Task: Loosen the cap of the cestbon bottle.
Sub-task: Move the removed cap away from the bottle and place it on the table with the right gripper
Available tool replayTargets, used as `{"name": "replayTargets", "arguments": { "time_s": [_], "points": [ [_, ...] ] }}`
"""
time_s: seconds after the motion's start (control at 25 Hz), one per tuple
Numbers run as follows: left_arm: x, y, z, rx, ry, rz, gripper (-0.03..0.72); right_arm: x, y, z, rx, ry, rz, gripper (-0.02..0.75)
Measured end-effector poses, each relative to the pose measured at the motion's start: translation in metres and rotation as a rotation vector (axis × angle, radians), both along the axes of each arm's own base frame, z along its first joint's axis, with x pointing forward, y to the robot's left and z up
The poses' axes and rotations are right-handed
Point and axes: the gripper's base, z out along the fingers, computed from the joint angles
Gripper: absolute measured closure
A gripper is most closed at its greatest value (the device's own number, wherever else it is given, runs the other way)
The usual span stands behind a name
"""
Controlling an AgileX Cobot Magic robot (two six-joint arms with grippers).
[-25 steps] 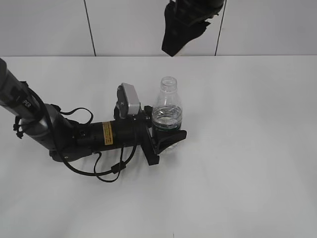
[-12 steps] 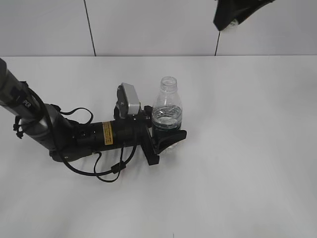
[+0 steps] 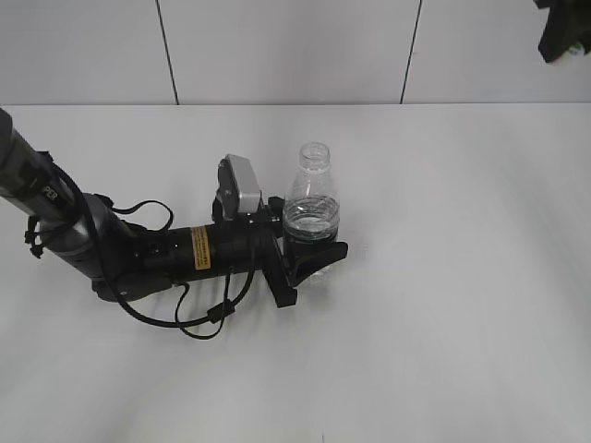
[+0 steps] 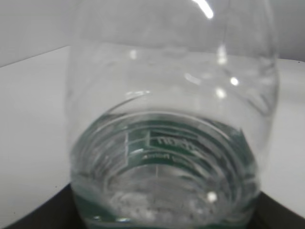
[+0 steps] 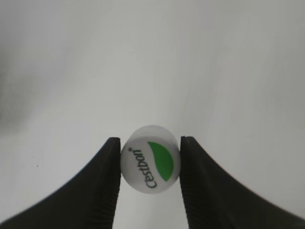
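Observation:
My right gripper is going to let go of the white cap on the white table, across the bottle from my left gripper (image 3: 503,243).
The cestbon bottle (image 3: 311,208) stands upright on the white table, clear, with water in its lower half and an open neck with no cap on it. My left gripper (image 3: 312,256) lies low on the table and is shut on the bottle's lower body. The left wrist view is filled by the bottle (image 4: 171,119) with its green label band. My right gripper (image 3: 563,32) is high at the top right corner of the exterior view. In the right wrist view it (image 5: 150,164) is shut on the white cap (image 5: 150,163) with the green leaf mark.
The left arm and its loose black cable (image 3: 199,318) lie across the table's left half. A white tiled wall (image 3: 277,51) rises behind the table's far edge.
My right gripper has moved from above the bottle to the far upper right, carrying the cap. The bottle and the left arm have not moved.

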Motion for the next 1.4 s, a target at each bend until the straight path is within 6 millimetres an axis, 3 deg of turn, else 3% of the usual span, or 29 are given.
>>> {"name": "replayTargets", "arguments": {
  "time_s": [0.36, 0.64, 0.88, 1.08, 1.4],
  "points": [
    [0.000, 0.000, 0.000, -0.001, 0.000, 0.000, 0.287, -0.013, -0.018, -0.101, 0.024, 0.124, -0.058, 0.445],
    [0.000, 0.000, 0.000, -0.001, 0.000, 0.000, 0.287, -0.013, -0.019, -0.150, 0.027, 0.111, -0.074, 0.445],
    [0.000, 0.000, 0.000, -0.001, 0.000, 0.000, 0.287, -0.007, -0.018, -0.200, 0.013, 0.218, -0.077, 0.445],
    [0.000, 0.000, 0.000, -0.001, 0.000, 0.000, 0.287, -0.006, -0.018, -0.222, 0.009, 0.270, -0.080, 0.445],
    [0.000, 0.000, 0.000, -0.001, 0.000, 0.000, 0.287, -0.005, -0.018, -0.223, 0.020, 0.260, -0.089, 0.445]
  ]
}}
